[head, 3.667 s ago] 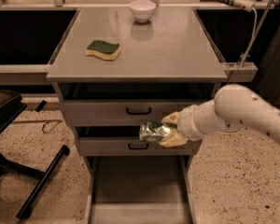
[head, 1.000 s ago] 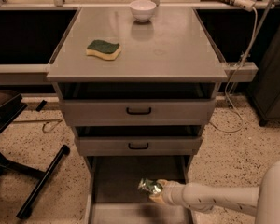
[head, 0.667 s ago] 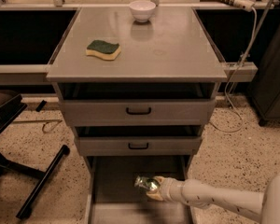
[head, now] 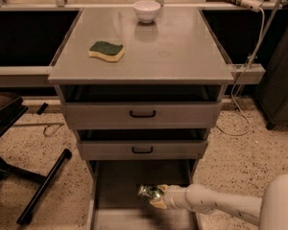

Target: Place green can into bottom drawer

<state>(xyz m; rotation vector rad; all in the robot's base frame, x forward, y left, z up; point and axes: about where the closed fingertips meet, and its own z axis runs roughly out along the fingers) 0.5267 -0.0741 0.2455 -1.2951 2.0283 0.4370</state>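
I should release the green can, now still hanging too high to let go, on the grey bottom near the middle of the open bottom drawer point(head: 148, 200).
The green can point(head: 148, 191) is small and shiny, with a wrinkled body. It is held in my gripper point(head: 156, 196), which is shut on it and reaches in from the lower right on a white arm point(head: 216, 205). The can hangs over the grey floor of the open bottom drawer point(head: 117, 186), inside it, near the middle. I cannot tell whether the can touches the floor.
Above the bottom drawer are two shallower grey drawers with black handles point(head: 142, 114), both slightly open. On the cabinet top lie a green-topped yellow sponge point(head: 106, 51) and a white bowl point(head: 147, 10). A black chair base point(head: 41, 186) stands on the speckled floor at left.
The arm has gone down from in front of the middle drawer into the bottom drawer. Over the last second the can has moved slightly left and further in.
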